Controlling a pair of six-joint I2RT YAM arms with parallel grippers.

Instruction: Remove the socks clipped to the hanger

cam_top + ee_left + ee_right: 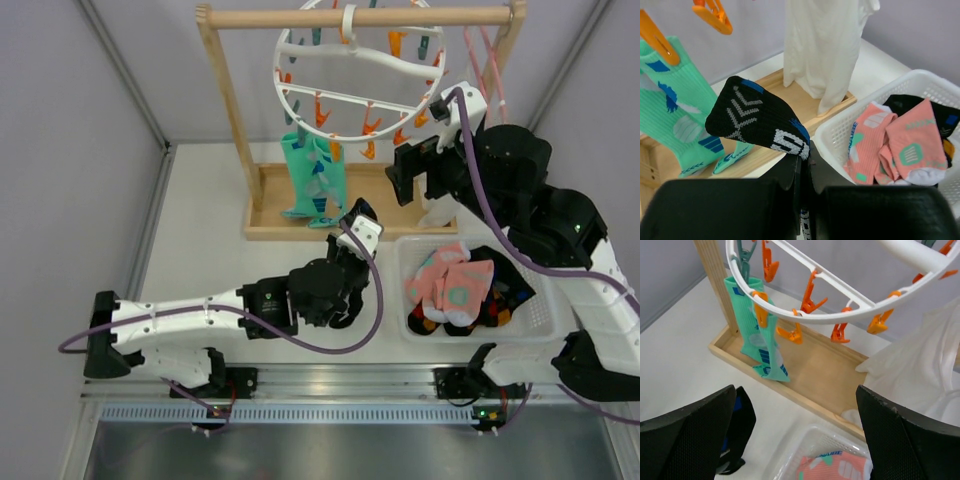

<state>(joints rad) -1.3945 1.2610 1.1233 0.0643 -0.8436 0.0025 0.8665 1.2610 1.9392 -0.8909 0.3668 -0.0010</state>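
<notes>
I should let go of the black sock with my left gripper over the pink socks in the white basket [436, 303] [867, 172].
The round white hanger [350, 80] with orange and teal clips hangs from the wooden rail; it also shows in the right wrist view [840, 305]. Two teal socks [312, 180] hang clipped at its left side, also in the right wrist view [757, 330] and the left wrist view [675, 110]. My left gripper [807, 155] is shut on a black sock [755, 117] with grey and blue patches, held beside the white basket [840, 130]. My right gripper [795, 440] is open and empty below the hanger, above the basket's far edge.
The white basket [545, 325] at the right holds pink socks [455, 285] and black ones. A white garment [825, 45] hangs over the wooden frame's base tray [375, 185]. A pink wire hanger [485, 60] hangs at the rail's right end.
</notes>
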